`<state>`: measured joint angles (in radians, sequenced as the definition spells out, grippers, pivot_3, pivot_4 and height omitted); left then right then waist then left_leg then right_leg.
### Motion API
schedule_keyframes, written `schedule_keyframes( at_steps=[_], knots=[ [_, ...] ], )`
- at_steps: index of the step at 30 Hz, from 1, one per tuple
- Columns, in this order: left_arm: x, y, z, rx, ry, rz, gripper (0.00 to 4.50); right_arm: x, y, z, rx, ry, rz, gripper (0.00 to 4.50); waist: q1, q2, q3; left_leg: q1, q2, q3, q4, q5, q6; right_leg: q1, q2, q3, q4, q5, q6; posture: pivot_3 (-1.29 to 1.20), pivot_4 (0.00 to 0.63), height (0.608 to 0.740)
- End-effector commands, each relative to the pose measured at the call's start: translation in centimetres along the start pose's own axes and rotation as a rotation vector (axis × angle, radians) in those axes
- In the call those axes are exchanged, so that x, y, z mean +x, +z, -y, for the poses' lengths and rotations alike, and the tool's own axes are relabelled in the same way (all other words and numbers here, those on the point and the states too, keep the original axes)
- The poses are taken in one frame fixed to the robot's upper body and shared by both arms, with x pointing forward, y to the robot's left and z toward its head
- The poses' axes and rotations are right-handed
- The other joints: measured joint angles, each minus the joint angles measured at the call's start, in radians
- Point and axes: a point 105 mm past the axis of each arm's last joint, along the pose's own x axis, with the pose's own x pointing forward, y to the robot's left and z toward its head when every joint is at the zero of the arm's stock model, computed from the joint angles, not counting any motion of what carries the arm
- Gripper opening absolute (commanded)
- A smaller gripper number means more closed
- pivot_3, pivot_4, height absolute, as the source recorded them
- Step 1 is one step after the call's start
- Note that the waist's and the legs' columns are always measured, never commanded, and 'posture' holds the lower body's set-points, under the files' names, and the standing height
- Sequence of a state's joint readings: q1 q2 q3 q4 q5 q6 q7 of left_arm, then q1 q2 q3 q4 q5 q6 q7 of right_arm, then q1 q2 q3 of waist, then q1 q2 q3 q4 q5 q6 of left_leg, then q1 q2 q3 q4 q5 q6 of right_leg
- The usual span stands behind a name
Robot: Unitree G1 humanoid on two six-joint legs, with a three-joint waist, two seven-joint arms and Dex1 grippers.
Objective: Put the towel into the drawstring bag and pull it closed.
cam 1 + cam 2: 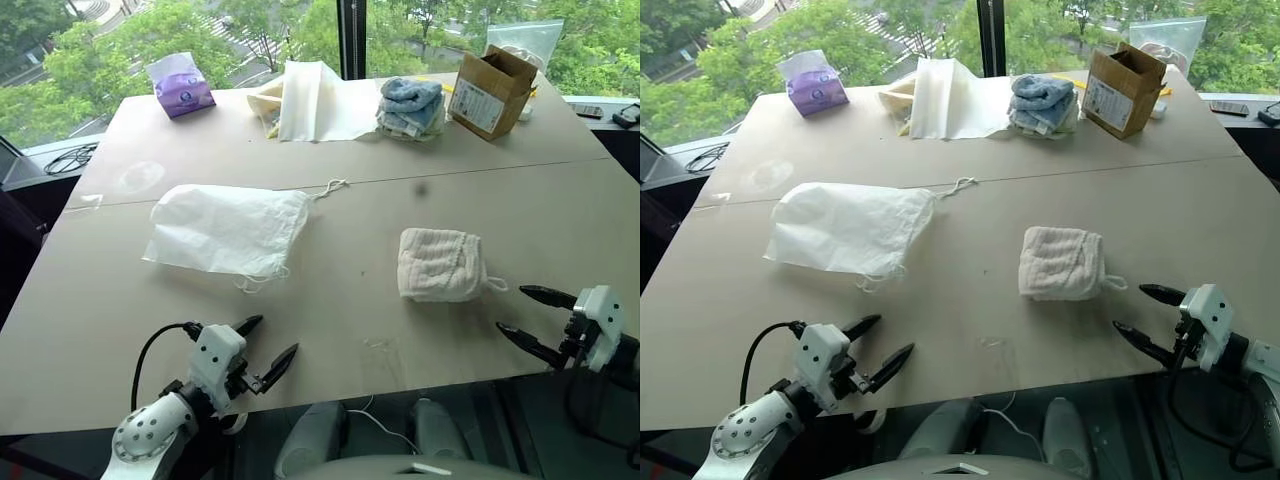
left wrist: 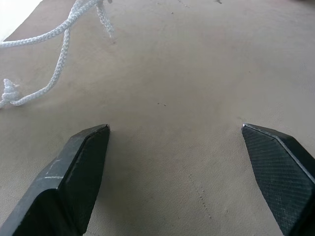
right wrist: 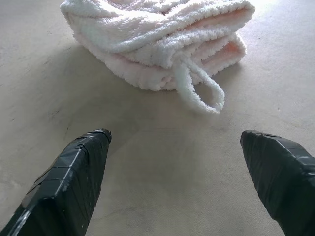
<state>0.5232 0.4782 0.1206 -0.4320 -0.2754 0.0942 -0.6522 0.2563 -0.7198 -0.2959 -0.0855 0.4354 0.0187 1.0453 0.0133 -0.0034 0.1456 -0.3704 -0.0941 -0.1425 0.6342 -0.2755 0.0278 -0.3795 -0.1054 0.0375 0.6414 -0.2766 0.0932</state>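
Observation:
I will next move my right gripper over to the folded off-white towel's looped side [image 1: 473, 269] [image 3: 173, 66] and close it there on the towel's layers.
The folded off-white towel [image 1: 438, 264] lies on the tan table, right of centre, its loop tag [image 3: 199, 91] pointing toward my right gripper. The white drawstring bag [image 1: 226, 229] lies flat left of centre, mouth to the right, with thin cords [image 1: 330, 187] trailing from it. Near the table's front edge on the right, my right gripper [image 1: 522, 313] stands open, a short way from the towel with nothing between its fingers. At the front left my left gripper [image 1: 271, 344] is open too, below the bag, and the bag's cords [image 2: 34, 64] lie just ahead of it.
Along the far edge sit a purple tissue pack [image 1: 181, 85], long white and cream cloth sheets [image 1: 305, 100], stacked blue-and-white towels [image 1: 411, 107] and a cardboard box [image 1: 489, 92]. A seam crosses the table [image 1: 520, 165] behind the bag. Windows lie beyond.

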Motion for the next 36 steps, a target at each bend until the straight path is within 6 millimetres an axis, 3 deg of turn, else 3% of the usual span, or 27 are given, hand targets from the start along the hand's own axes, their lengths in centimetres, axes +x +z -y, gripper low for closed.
schedule_keyframes(
  at_steps=[1, 18, 23, 27, 31, 36],
  knots=[
    [-0.3, 0.0, 1.1, -0.025, 0.009, 0.004, 4.42, -0.1, 0.7, 0.2, -0.025, -0.007, 0.031, 4.5, -0.001, 0.0, 0.0, 0.0, 0.0, 0.0, 0.0, 0.0, 0.0, 0.0, 0.0, 0.0, 0.0, 0.0, 0.0, 0.0, 0.15, 0.74],
    [-0.2, 0.2, 1.9, -0.024, 0.018, 0.055, 4.42, 0.1, 0.7, 0.2, -0.023, -0.012, 0.043, 4.5, 0.002, -0.003, 0.002, -0.001, 0.0, 0.001, 0.001, 0.0, 0.001, 0.0, 0.0, 0.0, 0.0, 0.0, 0.0, 0.0, 0.15, 0.74],
    [-0.5, 1.7, 1.7, -0.02, 0.059, 0.105, 4.42, -1.0, 1.6, 0.0, -0.041, 0.022, 0.044, 4.5, 0.002, -0.003, 0.002, -0.001, 0.0, 0.001, 0.001, 0.0, 0.001, 0.0, 0.0, 0.0, 0.0, 0.0, 0.0, 0.0, 0.15, 0.74],
    [-0.1, 4.0, -0.9, 0.111, 0.251, 0.159, 4.42, -1.1, 4.5, 0.7, -0.06, 0.038, 0.099, 4.5, 0.002, -0.003, 0.003, -0.001, 0.0, 0.001, 0.002, 0.0, 0.001, 0.0, 0.0, 0.0, 0.0, 0.0, 0.0, 0.0, 0.15, 0.74],
    [0.9, 7.1, -3.8, 0.14, 0.39, 0.251, 4.42, 0.4, 8.6, 1.2, -0.11, 0.049, 0.19, 4.5, 0.002, -0.004, 0.004, -0.002, 0.0, 0.0, 0.005, 0.0, 0.001, 0.001, 0.001, -0.001, 0.001, 0.0, 0.0, 0.0, 0.15, 0.74],
    [4.0, 10.6, -3.5, 0.189, 0.398, 0.287, 4.42, 3.3, 11.7, -0.6, -0.191, 0.154, 0.237, 4.5, 0.002, -0.004, 0.004, -0.008, 0.0, -0.003, 0.014, 0.002, -0.004, 0.0, 0.002, -0.006, 0.003, 0.001, 0.0, 0.0, 0.15, 0.74]
  ],
)
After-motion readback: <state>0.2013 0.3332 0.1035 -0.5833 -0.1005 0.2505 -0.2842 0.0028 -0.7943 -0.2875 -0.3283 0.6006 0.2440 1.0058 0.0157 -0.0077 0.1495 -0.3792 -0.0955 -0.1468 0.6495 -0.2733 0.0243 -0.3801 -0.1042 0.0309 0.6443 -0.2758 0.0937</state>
